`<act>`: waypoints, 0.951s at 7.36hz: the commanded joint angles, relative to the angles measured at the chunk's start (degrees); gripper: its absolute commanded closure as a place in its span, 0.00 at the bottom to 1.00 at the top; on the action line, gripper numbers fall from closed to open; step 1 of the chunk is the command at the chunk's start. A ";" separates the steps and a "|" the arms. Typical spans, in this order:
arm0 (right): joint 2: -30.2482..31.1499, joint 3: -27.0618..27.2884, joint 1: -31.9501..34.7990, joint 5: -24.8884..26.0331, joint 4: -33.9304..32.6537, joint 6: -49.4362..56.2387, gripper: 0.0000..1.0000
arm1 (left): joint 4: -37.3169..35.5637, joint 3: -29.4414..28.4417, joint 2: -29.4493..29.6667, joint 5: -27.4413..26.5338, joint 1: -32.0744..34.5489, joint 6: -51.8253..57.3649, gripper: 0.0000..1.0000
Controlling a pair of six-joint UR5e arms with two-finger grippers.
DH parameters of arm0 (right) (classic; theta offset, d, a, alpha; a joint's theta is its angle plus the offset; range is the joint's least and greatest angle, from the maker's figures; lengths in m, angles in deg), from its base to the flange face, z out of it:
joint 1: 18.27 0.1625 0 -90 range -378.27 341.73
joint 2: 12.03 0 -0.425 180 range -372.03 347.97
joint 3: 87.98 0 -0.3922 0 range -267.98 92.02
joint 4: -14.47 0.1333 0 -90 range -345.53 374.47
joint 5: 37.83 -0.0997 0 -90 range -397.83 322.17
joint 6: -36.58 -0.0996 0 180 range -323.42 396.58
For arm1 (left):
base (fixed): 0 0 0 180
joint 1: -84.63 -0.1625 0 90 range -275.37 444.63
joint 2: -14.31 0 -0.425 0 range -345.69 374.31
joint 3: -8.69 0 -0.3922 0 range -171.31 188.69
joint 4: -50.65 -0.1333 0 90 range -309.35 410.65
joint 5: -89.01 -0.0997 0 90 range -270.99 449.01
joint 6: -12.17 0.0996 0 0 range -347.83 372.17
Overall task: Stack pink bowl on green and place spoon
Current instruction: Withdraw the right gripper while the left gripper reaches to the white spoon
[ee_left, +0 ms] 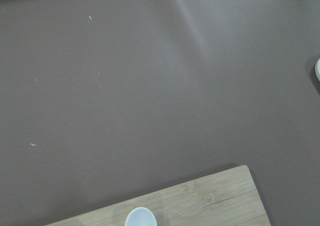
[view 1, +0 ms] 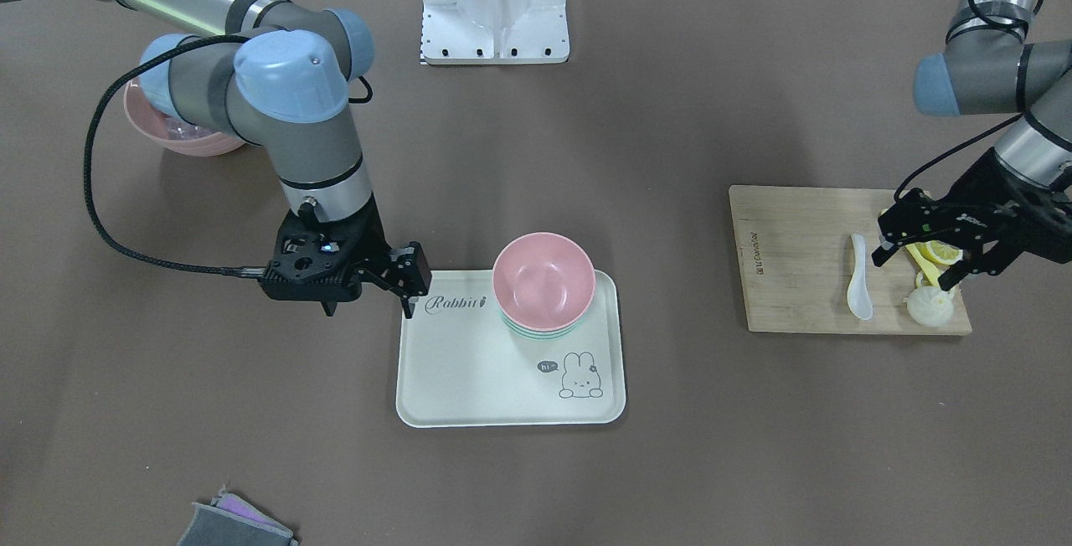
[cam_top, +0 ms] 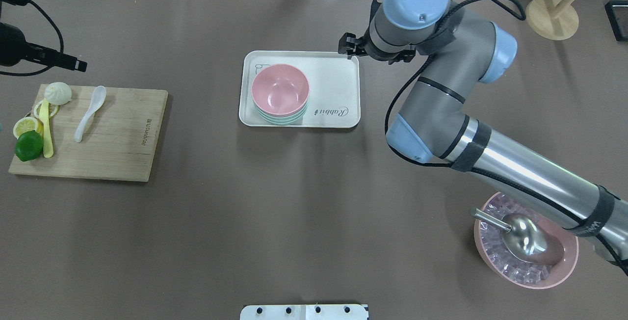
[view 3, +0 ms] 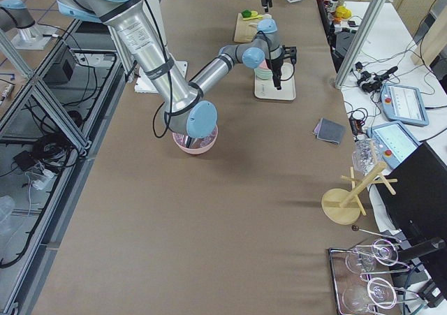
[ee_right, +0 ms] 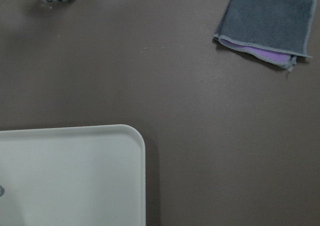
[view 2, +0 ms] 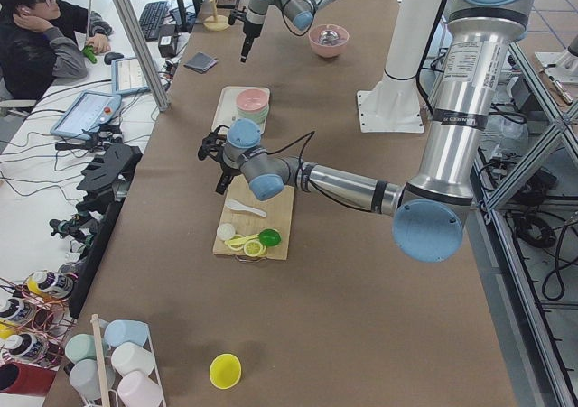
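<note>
The left gripper will next move to the white spoon's handle (view 1: 858, 249), near the end of the handle away from the spoon's bowl, and close there.
The pink bowl (view 1: 544, 282) sits nested on a stack of green bowls (view 1: 536, 332) at the far side of the cream rabbit tray (view 1: 469, 378); it also shows in the overhead view (cam_top: 280, 89). A white spoon (view 1: 858, 278) lies on the wooden cutting board (view 1: 796, 261). My left gripper (view 1: 913, 270) is open and empty, hovering over the board just beside the spoon. My right gripper (view 1: 368, 310) is open and empty at the tray's corner, apart from the bowls. The left wrist view shows only the spoon's end (ee_left: 141, 217).
A lime (cam_top: 28, 146), lemon slices (cam_top: 27, 124) and a white bun (cam_top: 58, 93) lie on the board beside the spoon. A pink bowl of ice with a metal scoop (cam_top: 525, 246) stands under my right arm. A grey cloth (view 1: 239, 525) lies at the table edge.
</note>
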 commanded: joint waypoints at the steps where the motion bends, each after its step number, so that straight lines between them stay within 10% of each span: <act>1: 4.21 1.74 3.03 -2.93 2.09 5.49 0.00 | 2.47 0.00 -2.74 -3.03 -1.95 0.08 0.02; 7: 11.35 1.74 9.73 -9.45 5.80 14.48 0.00 | 2.83 -1.49 -5.56 -9.63 -7.66 -0.62 0.25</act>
